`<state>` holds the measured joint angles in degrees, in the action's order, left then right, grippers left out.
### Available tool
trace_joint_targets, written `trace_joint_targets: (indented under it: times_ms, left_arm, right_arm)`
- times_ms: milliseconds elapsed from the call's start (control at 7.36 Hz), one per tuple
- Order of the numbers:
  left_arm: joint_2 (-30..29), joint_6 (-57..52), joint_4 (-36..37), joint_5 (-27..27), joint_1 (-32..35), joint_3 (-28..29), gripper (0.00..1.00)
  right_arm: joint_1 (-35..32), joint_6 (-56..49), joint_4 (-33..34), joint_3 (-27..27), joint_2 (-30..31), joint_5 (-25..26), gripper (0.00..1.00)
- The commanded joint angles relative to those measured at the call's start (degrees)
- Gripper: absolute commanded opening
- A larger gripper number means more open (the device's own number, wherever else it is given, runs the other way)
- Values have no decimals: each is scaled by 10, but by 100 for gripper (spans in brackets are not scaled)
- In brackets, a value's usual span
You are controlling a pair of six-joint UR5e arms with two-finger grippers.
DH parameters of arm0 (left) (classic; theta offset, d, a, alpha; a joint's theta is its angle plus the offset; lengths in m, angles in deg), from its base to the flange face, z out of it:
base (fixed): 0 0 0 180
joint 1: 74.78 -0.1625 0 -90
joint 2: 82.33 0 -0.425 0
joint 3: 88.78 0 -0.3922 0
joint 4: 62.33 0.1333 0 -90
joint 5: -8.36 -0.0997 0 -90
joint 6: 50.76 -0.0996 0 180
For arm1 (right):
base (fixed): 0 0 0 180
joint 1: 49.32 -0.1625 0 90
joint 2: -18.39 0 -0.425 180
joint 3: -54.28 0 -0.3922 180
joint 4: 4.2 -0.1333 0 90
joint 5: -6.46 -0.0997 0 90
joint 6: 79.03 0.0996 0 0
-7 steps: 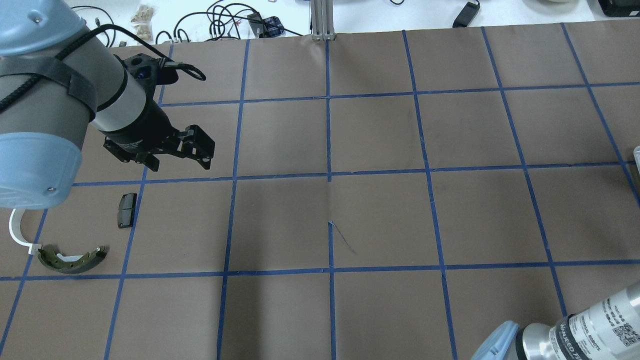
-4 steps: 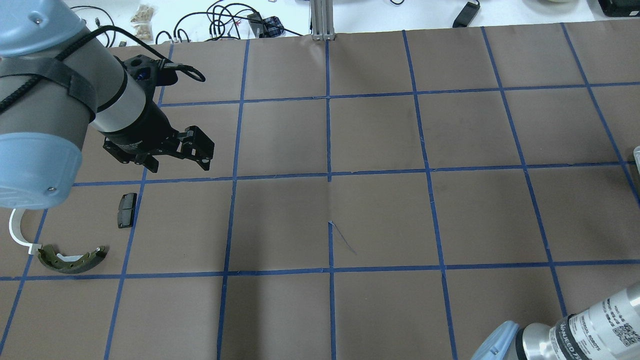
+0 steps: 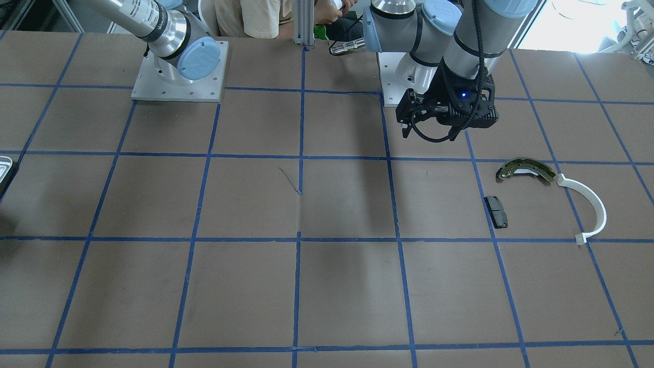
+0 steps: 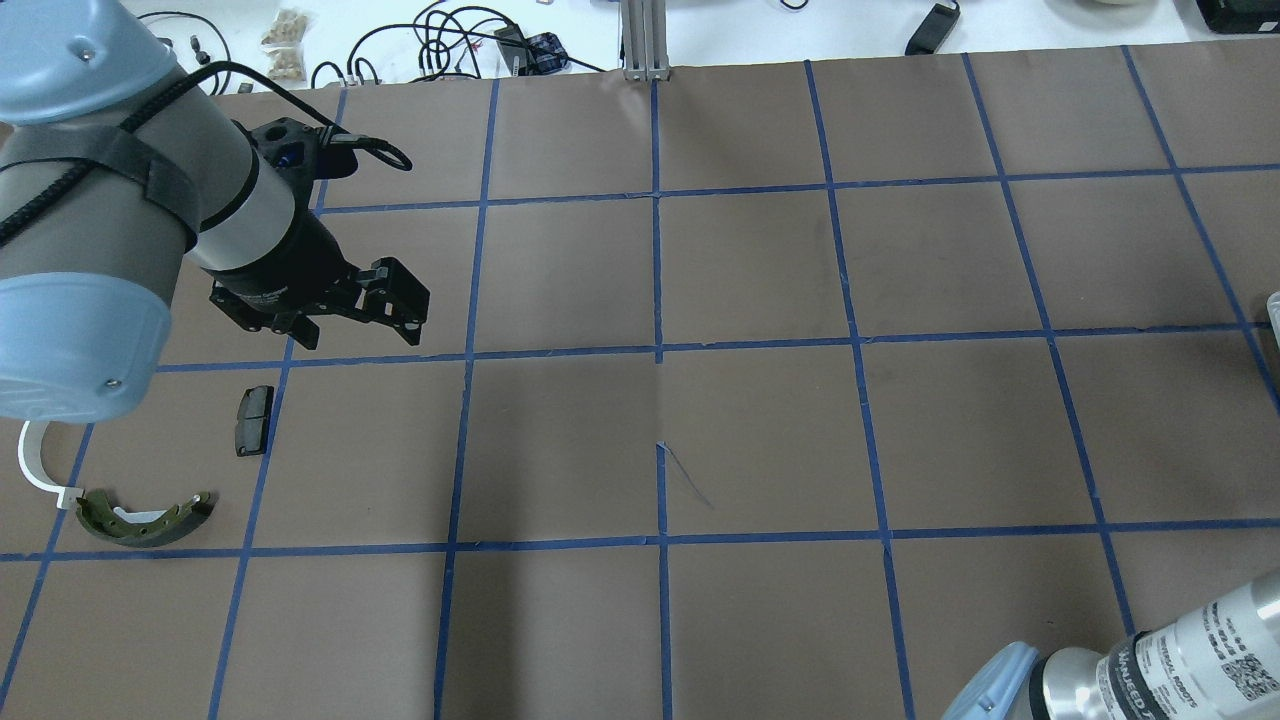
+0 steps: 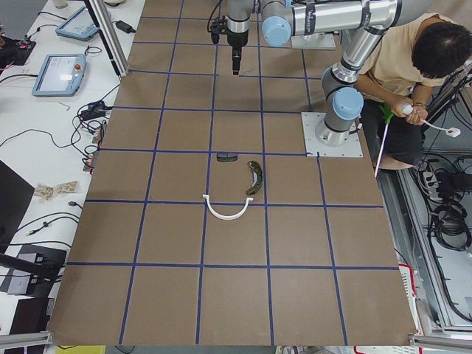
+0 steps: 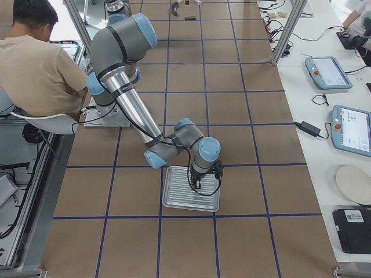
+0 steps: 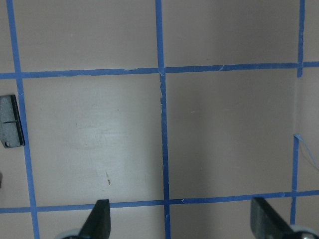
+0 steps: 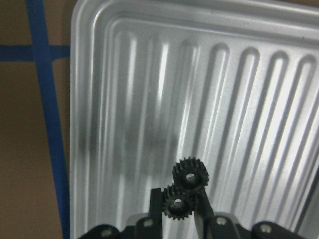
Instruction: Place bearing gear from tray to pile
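Another bearing gear is stuck to the gear in my right gripper, so next I lower both into the tray, open, and grip the nearer gear (image 8: 178, 203) on its own.
The bearing gear (image 8: 191, 175) is a black toothed double gear, and my right gripper (image 8: 178, 205) is shut on its lower wheel over the ribbed silver tray (image 8: 124, 99). The exterior right view shows that gripper (image 6: 196, 184) at the tray (image 6: 174, 200). Whether the gear touches the tray floor I cannot tell. The pile lies far off: an olive-brass shoe (image 4: 145, 517), a white half-ring (image 4: 35, 465) and a dark pad (image 4: 253, 420). My left gripper (image 4: 350, 310) hangs open and empty above the table beyond the pad, its fingertips (image 7: 99, 216) wide apart.
Blue tape lines grid the brown table. Only the tray's corner (image 3: 4, 166) shows in the front-facing view. A seated person (image 6: 40, 63) is beside the robot bases. Cables and tablets (image 6: 327, 72) lie on the white benches past the table's far edge.
The left arm has shifted slightly; its gripper stays open in nearly the same place. The pile's parts have not moved.
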<state>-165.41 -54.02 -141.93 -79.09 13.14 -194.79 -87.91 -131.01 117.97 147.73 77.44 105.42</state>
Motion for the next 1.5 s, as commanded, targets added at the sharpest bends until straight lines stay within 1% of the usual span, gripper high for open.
trace_joint_targets:
  times_ms: [0, 136, 272, 408, 544, 680, 951, 1087, 1359]
  left_arm:
    - [-2, 1, -1, 9, -7, -2, 100]
    - [-1, 0, -3, 10, -7, -2, 100]
    - [-3, -1, -3, 18, -7, -2, 100]
    - [-3, 1, -2, 18, -7, -3, 100]
    - [5, 4, -2, 18, -7, -3, 100]
    - [5, 6, -3, 10, -7, -4, 100]
    - [-2, -2, 0, 9, -7, -5, 100]
    - [-1, -2, 1, 8, -7, -9, 100]
    - [5, -3, 3, 9, -7, -17, 100]
  right_arm:
    - [-3, -7, -22, 5, -2, 2, 0]
    - [-2, -10, -14, 6, -16, 0, 1]
    - [-2, -21, -14, 6, -16, 0, 2]
    - [0, -36, -13, 6, -18, 1, 17]
    - [1, -36, -7, 6, -18, 1, 23]
    - [1, -37, 3, 6, -18, 0, 33]
    - [1, -33, 3, 7, -19, 0, 34]
    - [1, -36, 4, 6, -19, -4, 41]
    - [1, -37, 4, 6, -19, -3, 41]
